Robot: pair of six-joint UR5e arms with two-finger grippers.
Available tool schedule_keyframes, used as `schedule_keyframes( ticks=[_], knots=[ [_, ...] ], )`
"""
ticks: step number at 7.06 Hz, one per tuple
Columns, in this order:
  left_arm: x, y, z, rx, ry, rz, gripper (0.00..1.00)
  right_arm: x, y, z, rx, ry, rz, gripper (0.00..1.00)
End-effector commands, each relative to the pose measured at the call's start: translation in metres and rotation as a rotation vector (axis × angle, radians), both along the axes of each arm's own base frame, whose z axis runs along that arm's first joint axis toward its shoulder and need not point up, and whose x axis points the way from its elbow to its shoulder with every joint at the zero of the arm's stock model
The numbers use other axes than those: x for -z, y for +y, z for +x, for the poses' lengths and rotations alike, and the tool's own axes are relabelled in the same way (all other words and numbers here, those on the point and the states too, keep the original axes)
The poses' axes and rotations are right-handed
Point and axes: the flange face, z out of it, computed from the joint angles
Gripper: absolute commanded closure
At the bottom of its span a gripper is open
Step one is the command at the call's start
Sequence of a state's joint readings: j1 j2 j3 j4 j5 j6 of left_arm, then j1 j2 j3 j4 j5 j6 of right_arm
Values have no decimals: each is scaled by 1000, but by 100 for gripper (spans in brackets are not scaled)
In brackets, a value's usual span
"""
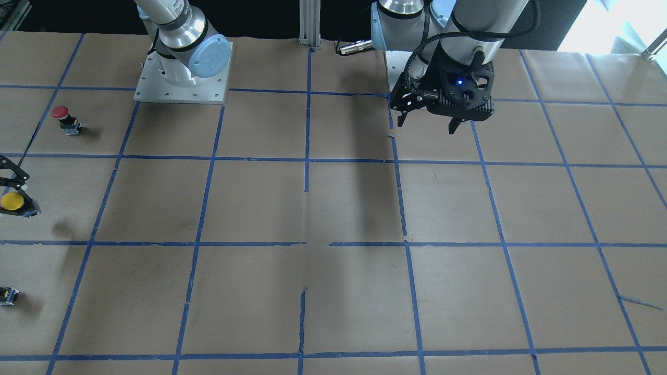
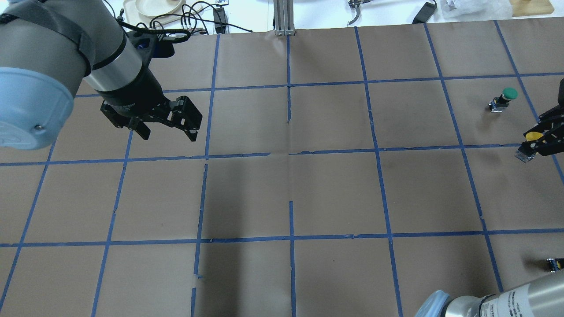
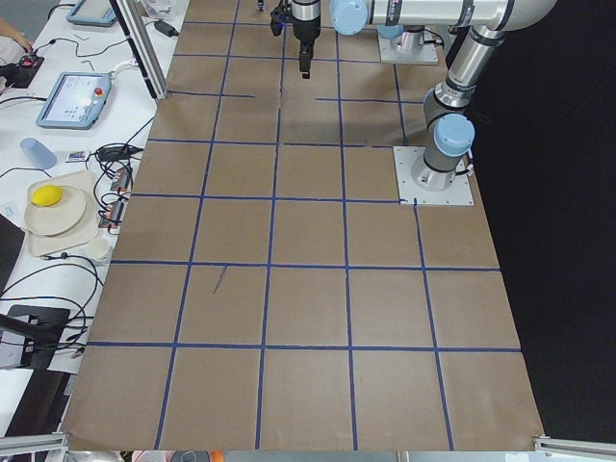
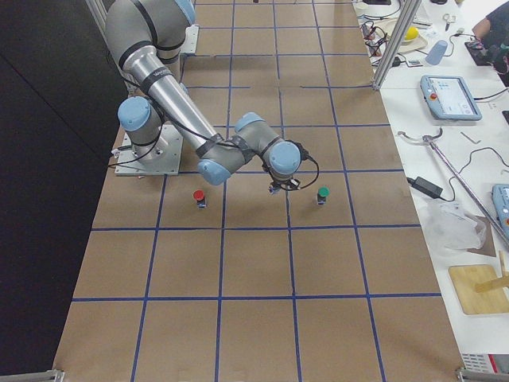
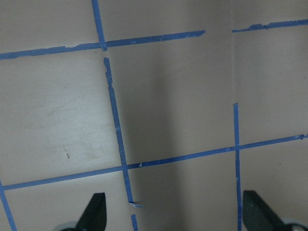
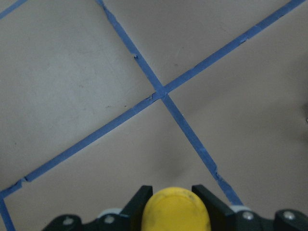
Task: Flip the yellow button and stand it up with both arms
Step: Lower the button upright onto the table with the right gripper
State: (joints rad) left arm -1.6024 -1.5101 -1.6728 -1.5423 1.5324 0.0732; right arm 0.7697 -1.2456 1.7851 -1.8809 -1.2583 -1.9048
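Next, I let go of the yellow button with my right gripper on the paper inside the tape square (image 1: pixel 38 196) (image 6: pixel 162 219) beside the red-capped button's square.
The yellow button (image 1: pixel 11 201) has a yellow mushroom cap and a grey-black base. My right gripper (image 1: pixel 15 194) is shut on it at the table's right end and holds it tilted, a little above the paper. In the overhead view the button (image 2: pixel 532 137) sits in the right gripper (image 2: pixel 541 141) at the right edge. In the right wrist view the yellow cap (image 6: pixel 175 211) fills the gap between the fingers (image 6: pixel 141 195). My left gripper (image 1: pixel 427 125) is open and empty, hovering near its base, far from the button. It also shows in the overhead view (image 2: pixel 169 135).
A red-capped button (image 1: pixel 62 117) stands near the right arm's base. A green-capped button (image 2: pixel 506 96) stands beyond the held button. Brown paper with a blue tape grid (image 2: pixel 291 154) covers the table.
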Motion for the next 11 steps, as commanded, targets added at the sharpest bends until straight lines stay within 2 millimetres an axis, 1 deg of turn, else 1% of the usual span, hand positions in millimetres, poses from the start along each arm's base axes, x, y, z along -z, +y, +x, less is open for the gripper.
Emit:
schedule_keyframes(
  ticks=[1,2,3,4,5,6,7,8,9,10,11],
  knots=[
    [-21,-12,44,-88,-34,-55,0,18,13,2,-133,-41,-87,79],
    [-17,-19,65,-130,-30,-9,0,21,16,-1,-227,-61,-145,78],
    [-20,-20,65,-139,-35,4,0,25,24,-14,-215,-62,-150,77],
    [-22,-24,65,-167,-21,1,0,35,36,-35,-196,-74,-154,77],
    [-31,-28,61,-192,7,-10,0,46,40,-39,-212,-90,-154,76],
    [-38,-33,49,-171,21,-21,0,49,46,-32,-211,-102,-147,76],
    [-33,-40,38,-145,13,-10,0,56,51,-24,-212,-119,-137,76],
    [-32,-41,38,-145,8,2,0,57,52,-23,-212,-122,-135,76],
    [-27,-37,38,-143,3,44,0,57,52,-23,-212,-122,-137,64],
    [-27,-39,39,-145,3,45,0,61,51,-22,-202,-137,-139,22],
    [-26,-41,39,-146,1,49,0,56,51,-22,-186,-139,-143,9]
  ],
)
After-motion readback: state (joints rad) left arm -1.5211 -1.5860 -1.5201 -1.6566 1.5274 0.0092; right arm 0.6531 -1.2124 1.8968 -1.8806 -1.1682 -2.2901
